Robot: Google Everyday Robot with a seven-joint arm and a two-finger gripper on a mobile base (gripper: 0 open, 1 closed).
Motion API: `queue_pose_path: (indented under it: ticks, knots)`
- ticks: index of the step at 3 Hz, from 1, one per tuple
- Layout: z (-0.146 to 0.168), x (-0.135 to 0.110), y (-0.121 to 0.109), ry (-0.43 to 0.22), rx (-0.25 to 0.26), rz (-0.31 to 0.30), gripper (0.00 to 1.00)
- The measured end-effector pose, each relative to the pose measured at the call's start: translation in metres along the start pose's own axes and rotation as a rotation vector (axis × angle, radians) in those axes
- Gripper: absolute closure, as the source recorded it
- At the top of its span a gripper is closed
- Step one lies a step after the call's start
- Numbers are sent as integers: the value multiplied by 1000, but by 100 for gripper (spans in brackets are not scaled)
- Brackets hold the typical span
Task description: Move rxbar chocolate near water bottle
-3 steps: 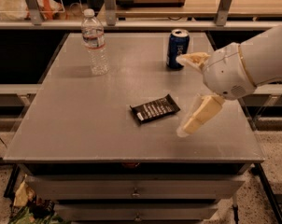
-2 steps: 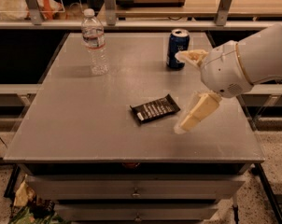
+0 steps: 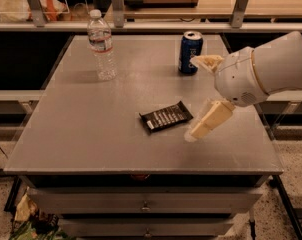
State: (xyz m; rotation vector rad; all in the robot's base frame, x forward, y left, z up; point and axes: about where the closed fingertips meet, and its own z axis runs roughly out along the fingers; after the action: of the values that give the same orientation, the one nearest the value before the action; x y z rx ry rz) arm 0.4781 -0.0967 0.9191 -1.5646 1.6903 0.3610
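My gripper should move to the middle of the rxbar chocolate [image 3: 168, 116] next and close across its long sides there.
The rxbar chocolate [image 3: 166, 117] lies flat on the grey table [image 3: 91, 129], a little right of the middle, dark wrapper with white lettering. The water bottle [image 3: 101, 45] stands upright at the table's back left. My gripper [image 3: 193, 98] hovers just right of the bar, open and empty. One finger [image 3: 209, 121] points down-left beside the bar's right end, the other finger [image 3: 206, 61] is up near the soda can. Neither touches the bar.
A blue soda can [image 3: 190, 52] stands at the back right of the table, just left of my upper finger. A shelf rail with metal posts [image 3: 116, 6] runs behind the table. Drawers [image 3: 141, 204] sit under the front edge.
My gripper has shifted slightly left, closer to the bar's right end. The bar, bottle and can have not moved.
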Motion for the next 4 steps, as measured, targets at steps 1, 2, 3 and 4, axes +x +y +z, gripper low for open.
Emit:
queue_pose_path:
  ticks: [1,2,3,4]
  knots:
    - [7,11,-15,30,19,49,0]
    - [17,20,-27,59,-6,84,0]
    - [28,23,-34,65,-80,102,0]
    - [46,30,-31,33,-152,120,0]
